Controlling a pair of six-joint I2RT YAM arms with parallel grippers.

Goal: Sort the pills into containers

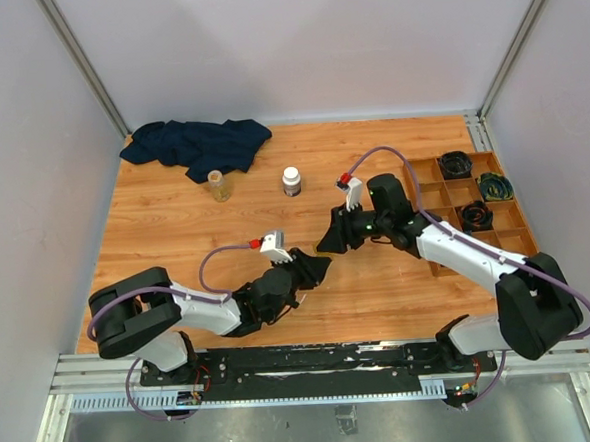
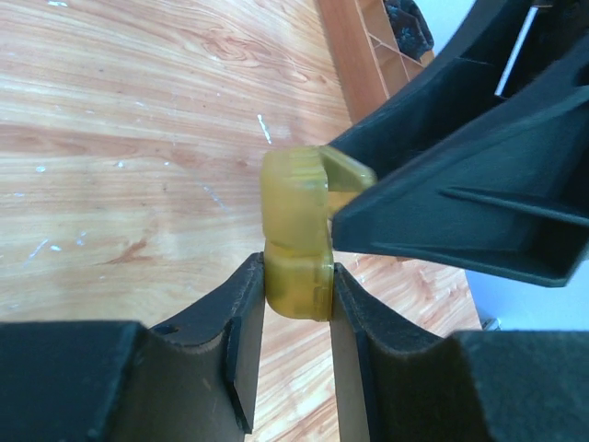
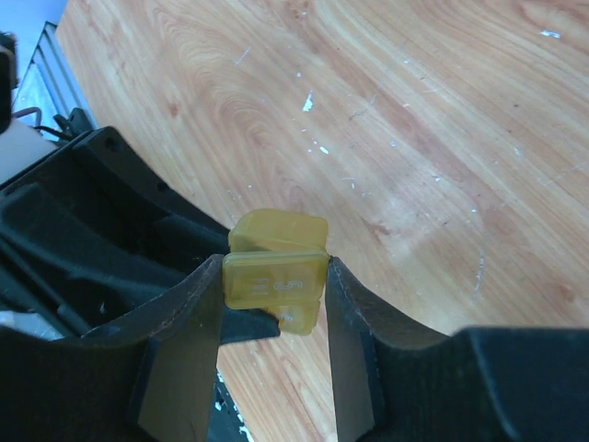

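Note:
Next, my right gripper opens, turns and pinches that part's broad sides [image 3: 275, 282] before I lower the case, since it holds the embossed flat part of the case by its side edges.
The small translucent yellow case [image 2: 294, 207] hangs above the wooden table, gripped from both sides. My left gripper [image 2: 296, 276] is shut on its lower part, fingers pressed against both flanks. My right gripper [image 3: 274, 276] is shut on the embossed flat part of the case [image 3: 276, 235], and its black fingers [image 2: 460, 184] show in the left wrist view. In the top view the left gripper [image 1: 313, 268] and the right gripper [image 1: 328, 244] meet tip to tip at table centre, hiding the case. The amber vial [image 1: 217, 185] stands upright at the back left. No pills show in any view.
A white-capped bottle [image 1: 292, 181] stands right of the vial. A dark blue cloth [image 1: 198, 147] lies crumpled at the back left. The wooden compartment tray [image 1: 511, 231] at the right edge holds dark coiled items. Walls enclose the table on three sides.

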